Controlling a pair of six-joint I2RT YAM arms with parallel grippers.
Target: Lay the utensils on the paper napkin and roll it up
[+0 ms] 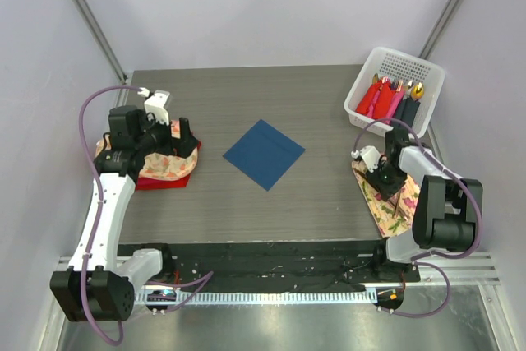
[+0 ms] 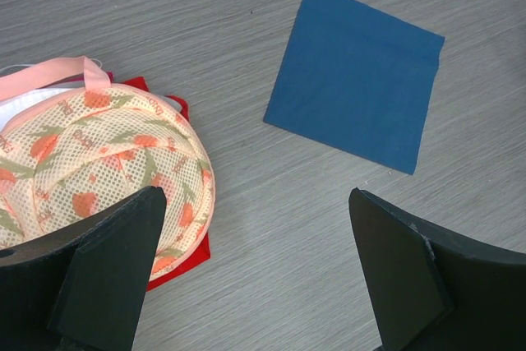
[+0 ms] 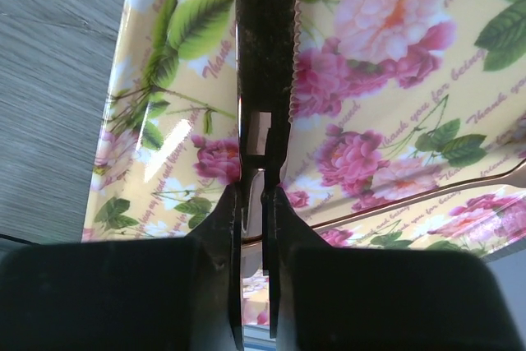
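My right gripper should release the slim knife near the far corner of the dark blue paper napkin (image 1: 275, 129).
The dark blue paper napkin (image 1: 265, 154) lies flat and bare at the table's middle; it also shows in the left wrist view (image 2: 353, 88). My right gripper (image 1: 384, 177) is down on a floral tray (image 1: 380, 203) at the right. In the right wrist view the right gripper (image 3: 255, 191) is shut on a slim knife with a serrated blade (image 3: 265, 47) that lies along the tray. Another copper-brown utensil handle (image 3: 460, 189) lies on the tray beside it. My left gripper (image 2: 255, 265) is open and empty, above the table left of the napkin.
A mesh floral cover (image 2: 99, 162) on a red cloth (image 1: 164, 180) sits under the left gripper. A white basket (image 1: 386, 67) at the back right holds red, pink and dark rolls with gold tips.
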